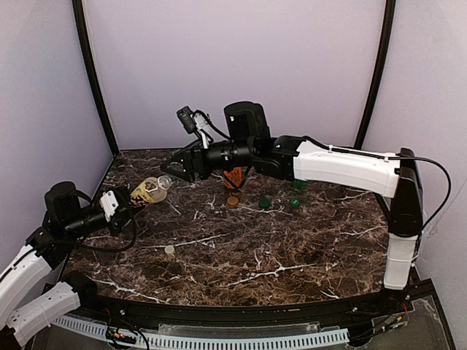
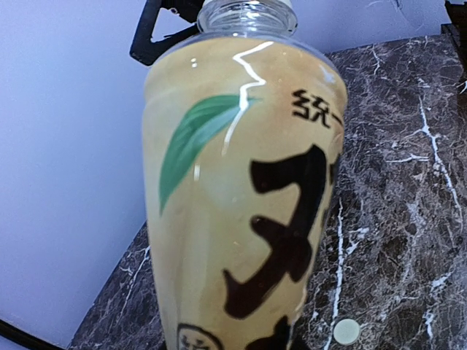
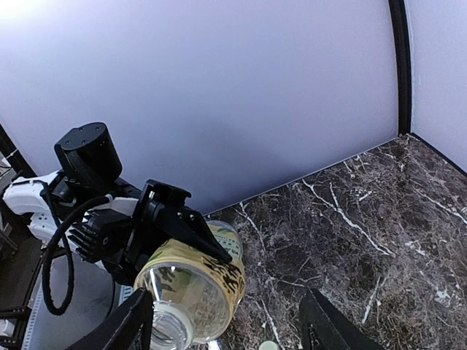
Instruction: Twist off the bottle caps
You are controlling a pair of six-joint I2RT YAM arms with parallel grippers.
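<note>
I need to grip the bottle's clear upper part [image 1: 156, 189] with my right gripper and take it over from my left gripper, since the tan-labelled bottle's neck is already open.
My left gripper [image 1: 125, 197] is shut on a tan-labelled bottle [image 1: 149, 191], held tilted above the table's left side. The bottle fills the left wrist view [image 2: 241, 204] and hides that gripper's own fingers. Its clear neck [image 3: 166, 332] shows no cap. My right gripper [image 3: 226, 337] is open at the neck, one finger [image 3: 124, 329] beside it and the other far off. A pale yellow cap [image 1: 169, 249] lies on the table below the bottle. A tan-gold cap [image 1: 232, 200], a dark green cap [image 1: 265, 203] and a brighter green cap [image 1: 295, 203] lie mid-table.
An orange object [image 1: 233, 177] stands partly hidden under the right arm. A green bottle stands mostly hidden behind that arm. Lilac walls close off the back and both sides of the dark marble table [image 1: 255, 262].
</note>
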